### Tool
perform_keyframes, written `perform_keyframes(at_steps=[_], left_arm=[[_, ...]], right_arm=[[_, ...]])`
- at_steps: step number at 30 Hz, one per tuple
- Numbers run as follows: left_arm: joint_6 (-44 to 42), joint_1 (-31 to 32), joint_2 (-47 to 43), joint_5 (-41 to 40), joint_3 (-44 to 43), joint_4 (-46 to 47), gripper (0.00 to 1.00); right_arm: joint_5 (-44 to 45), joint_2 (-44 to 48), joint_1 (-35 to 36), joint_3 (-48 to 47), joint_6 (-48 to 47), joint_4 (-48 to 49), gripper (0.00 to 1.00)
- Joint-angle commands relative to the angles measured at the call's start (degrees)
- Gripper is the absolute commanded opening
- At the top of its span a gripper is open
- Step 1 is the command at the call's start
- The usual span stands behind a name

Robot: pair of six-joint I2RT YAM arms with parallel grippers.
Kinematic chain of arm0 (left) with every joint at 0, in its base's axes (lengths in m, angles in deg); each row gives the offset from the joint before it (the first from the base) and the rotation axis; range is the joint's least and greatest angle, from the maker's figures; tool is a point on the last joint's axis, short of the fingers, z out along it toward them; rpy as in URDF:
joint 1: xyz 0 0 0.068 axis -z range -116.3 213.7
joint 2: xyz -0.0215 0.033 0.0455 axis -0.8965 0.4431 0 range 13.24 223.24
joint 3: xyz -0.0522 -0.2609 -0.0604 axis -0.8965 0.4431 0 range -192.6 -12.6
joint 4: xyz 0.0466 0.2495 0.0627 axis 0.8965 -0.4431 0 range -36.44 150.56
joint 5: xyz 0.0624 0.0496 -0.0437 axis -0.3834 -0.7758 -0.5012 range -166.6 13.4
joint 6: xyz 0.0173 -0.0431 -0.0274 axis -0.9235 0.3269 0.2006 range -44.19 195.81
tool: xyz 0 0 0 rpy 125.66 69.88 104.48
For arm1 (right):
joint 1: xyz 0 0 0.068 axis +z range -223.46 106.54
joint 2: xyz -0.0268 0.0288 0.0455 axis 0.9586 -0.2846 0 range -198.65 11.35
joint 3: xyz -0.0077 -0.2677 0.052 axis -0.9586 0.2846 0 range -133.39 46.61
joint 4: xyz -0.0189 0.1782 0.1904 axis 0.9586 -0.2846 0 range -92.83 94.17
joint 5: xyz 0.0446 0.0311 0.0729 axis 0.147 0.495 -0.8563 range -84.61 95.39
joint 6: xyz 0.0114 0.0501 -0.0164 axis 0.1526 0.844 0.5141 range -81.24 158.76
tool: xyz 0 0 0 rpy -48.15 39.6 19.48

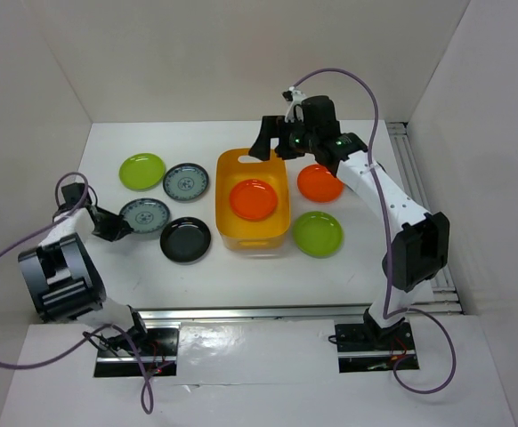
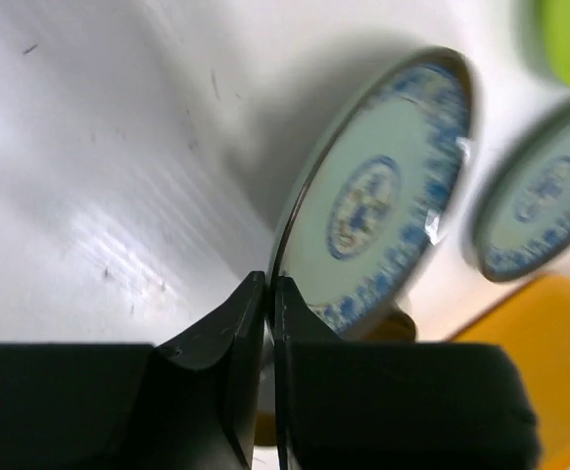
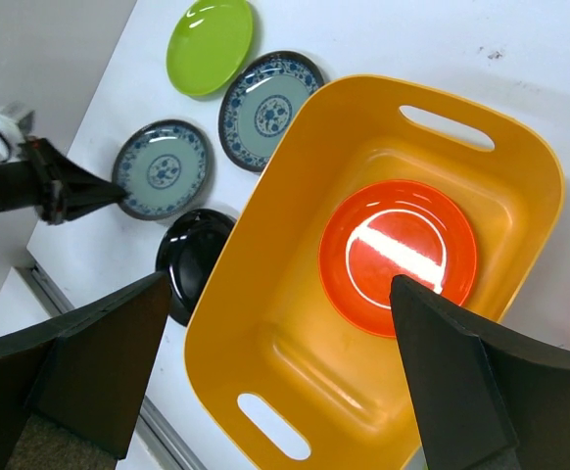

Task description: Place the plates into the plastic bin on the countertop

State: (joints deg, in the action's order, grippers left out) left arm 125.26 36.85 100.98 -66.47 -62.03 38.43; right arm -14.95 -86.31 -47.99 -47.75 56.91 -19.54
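Note:
Next, I let go of the grey-blue patterned plate, now tilted up off the countertop, with my left gripper on top of the orange plate in the plastic bin point(image 1: 253, 197).
My left gripper point(image 2: 268, 281) is shut on the near rim of a grey-blue patterned plate point(image 2: 383, 196), which stands tilted up off the countertop point(image 2: 99, 176). In the top view that gripper point(image 1: 121, 229) sits at the left edge of this plate point(image 1: 144, 215). The yellow-orange plastic bin point(image 1: 277, 169) holds one orange plate point(image 1: 253, 199). My right gripper point(image 3: 281, 284) hangs open above the bin point(image 3: 265, 323) and its orange plate point(image 3: 399, 257), with nothing between its fingers. A second patterned plate point(image 1: 186, 182), a lime green plate point(image 1: 141, 171) and a black plate point(image 1: 186, 239) lie left of the bin.
Right of the bin lie another orange plate point(image 1: 319, 183) and another lime green plate point(image 1: 318, 234). White walls enclose the table on three sides. A metal rail point(image 1: 286, 313) runs along the near edge.

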Motion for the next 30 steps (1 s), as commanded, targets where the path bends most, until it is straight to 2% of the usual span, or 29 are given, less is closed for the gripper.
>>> perform_keyframes(at_steps=[1, 3, 6, 9, 11, 13, 14, 16, 17, 19, 20, 23, 26, 30], left_arm=[[-2.44, -0.04, -9.41, -1.87, -4.00, -5.91, 0.00], [-0.68, 0.57, -15.30, -3.26, -8.12, -8.27, 0.00], [-0.06, 3.73, -16.90, -5.21, -17.43, -12.14, 0.00], [0.64, 7.68, -18.04, -3.20, -24.03, -12.15, 0.00], [0.65, 11.53, -17.43, 1.18, -27.72, -11.10, 0.00], [0.65, 15.32, -15.25, 2.70, -29.31, -8.73, 0.00], [0.65, 19.95, -14.45, 2.70, -29.32, -7.68, 0.00], [-0.49, 25.07, -12.78, 0.69, -30.81, -5.83, 0.00], [-1.28, 30.57, -11.64, -2.28, -31.51, -5.82, 0.00], [-3.74, 36.23, -7.43, -6.86, -35.72, -7.74, 0.00], [-4.71, 41.04, -6.02, -10.36, -36.87, -8.88, 0.00], [-6.03, 46.87, 0.22, -14.07, -40.65, -10.74, 0.00], [-7.34, 50.04, 5.85, -16.44, -43.20, -10.74, 0.00], [-8.23, 51.28, 12.44, -18.39, -46.81, -12.41, 0.00]], right_arm=[[-0.05, 3.10, -0.25, -0.91, 0.22, 2.26, 1.00], [-0.05, 3.10, -0.77, -0.91, 0.22, 2.26, 1.00], [-0.05, 3.62, -0.78, -1.43, 0.22, 2.26, 1.00], [1.35, 5.99, -1.30, -1.96, 0.22, 1.73, 1.00], [3.97, 8.53, -1.30, -1.96, 0.22, 1.20, 1.00], [6.70, 10.56, -1.83, -0.74, 0.83, 0.68, 1.00], [11.76, 13.27, -1.83, -0.21, 2.05, 0.68, 1.00], [19.07, 16.96, -2.36, 2.77, 4.25, 1.63, 1.00], [24.41, 19.07, -2.88, 4.18, 6.26, 2.51, 1.00], [27.97, 24.88, -3.77, 7.70, 6.98, 5.33, 1.00], [31.29, 27.16, -4.29, 7.71, 7.77, 5.33, 1.00], [34.39, 27.71, -4.82, 6.13, 7.78, 1.83, 1.00], [34.40, 28.76, -5.44, 5.60, 7.78, -0.55, 1.00], [32.39, 30.86, -6.58, 5.52, 7.25, -1.08, 1.00]])
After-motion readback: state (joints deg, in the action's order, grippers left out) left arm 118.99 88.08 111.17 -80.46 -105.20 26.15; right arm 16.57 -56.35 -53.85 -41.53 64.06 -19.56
